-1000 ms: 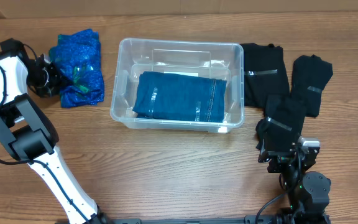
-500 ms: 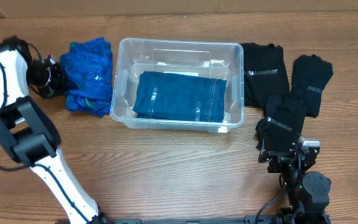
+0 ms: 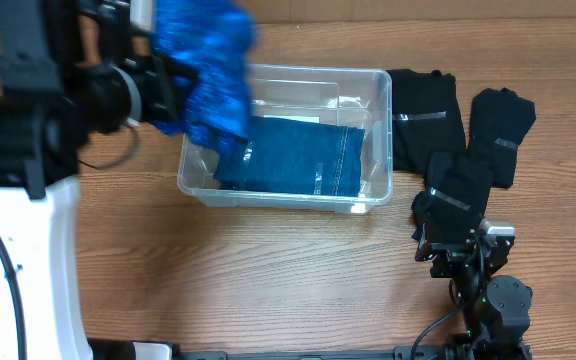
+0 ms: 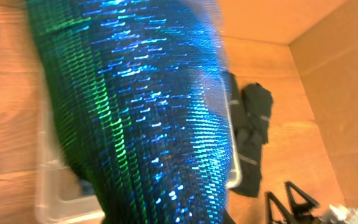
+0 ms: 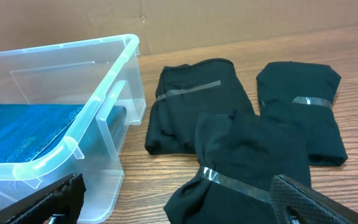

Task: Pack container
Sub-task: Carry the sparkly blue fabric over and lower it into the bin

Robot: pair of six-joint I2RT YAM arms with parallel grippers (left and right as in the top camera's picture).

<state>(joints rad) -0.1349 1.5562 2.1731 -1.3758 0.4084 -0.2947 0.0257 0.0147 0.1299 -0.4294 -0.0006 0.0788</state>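
Note:
The robot's left gripper needs to release the shiny blue sequined cloth on the denim-like cloth's end (image 3: 254,160) that is farthest from the black bundles.
The clear plastic container (image 3: 373,78) stands mid-table with a folded blue denim-like cloth (image 3: 298,155) lying in it. My left gripper (image 3: 166,88) is raised over the container's left end, shut on a shiny blue sequined cloth (image 3: 210,62) that hangs over the tub. That cloth (image 4: 148,106) fills the left wrist view and hides the fingers; the container's rim (image 4: 232,146) shows behind it. My right gripper (image 5: 179,208) is open and empty, over the table beside the container (image 5: 98,68), with a black taped bundle (image 5: 253,155) lying just ahead of its fingers.
Three black taped cloth bundles lie right of the container: one (image 3: 423,115) next to it, one (image 3: 503,120) far right, one (image 3: 455,190) in front. A cardboard wall (image 5: 229,18) backs the table.
My left arm has lifted the shiny blue cloth from the table at the far left and carried it right, up over the container's left end. The right arm has not moved.

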